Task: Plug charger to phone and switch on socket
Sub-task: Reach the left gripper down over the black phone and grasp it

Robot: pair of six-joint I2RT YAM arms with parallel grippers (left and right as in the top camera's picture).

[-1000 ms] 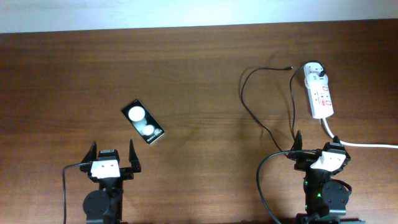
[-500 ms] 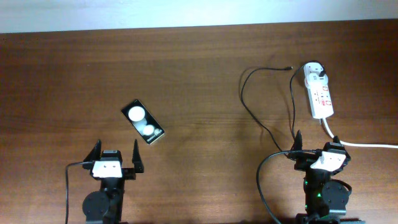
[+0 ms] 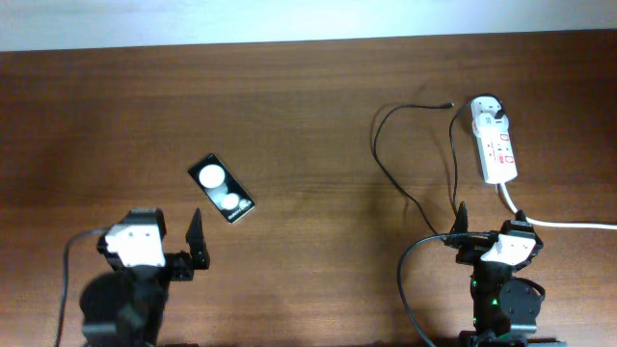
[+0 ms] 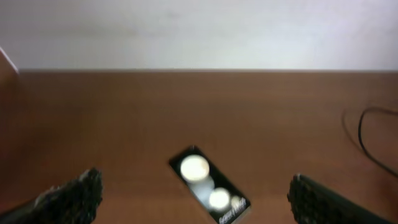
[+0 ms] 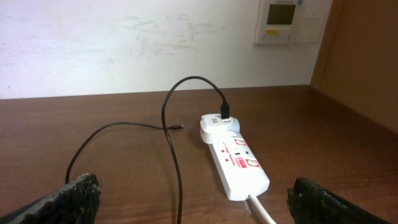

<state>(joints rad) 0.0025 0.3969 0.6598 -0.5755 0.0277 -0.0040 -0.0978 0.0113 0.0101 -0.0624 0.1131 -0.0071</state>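
Observation:
The black phone will be held by my left gripper, which will close on it, gripping its long sides at the middle [image 3: 222,189] [image 4: 206,185] between its large and small white circles.
The black phone [image 3: 223,189] with two white circles lies flat at the left middle of the table, slanted; it also shows in the left wrist view [image 4: 208,185]. My left gripper [image 3: 172,231] is open and empty, just in front of the phone, which lies between and beyond its fingers [image 4: 194,182]. The white socket [image 3: 495,143] lies at the far right with the charger's white adapter [image 3: 490,108] plugged in. The charger's thin black cable [image 3: 378,145] loops across the table, its plug tip [image 3: 451,104] lying free. My right gripper [image 3: 492,226] is open and empty, in front of the socket [image 5: 235,162].
The socket's thick white cord [image 3: 569,224] runs off to the right edge. The charger cable [image 5: 169,134] loops down close to the right gripper's left finger. A wall runs along the table's far edge, with a white panel [image 5: 281,18] mounted on it.
My left arm has risen and swung left, its wrist looming larger in the overhead view. The phone, charger, socket and right arm have not moved.

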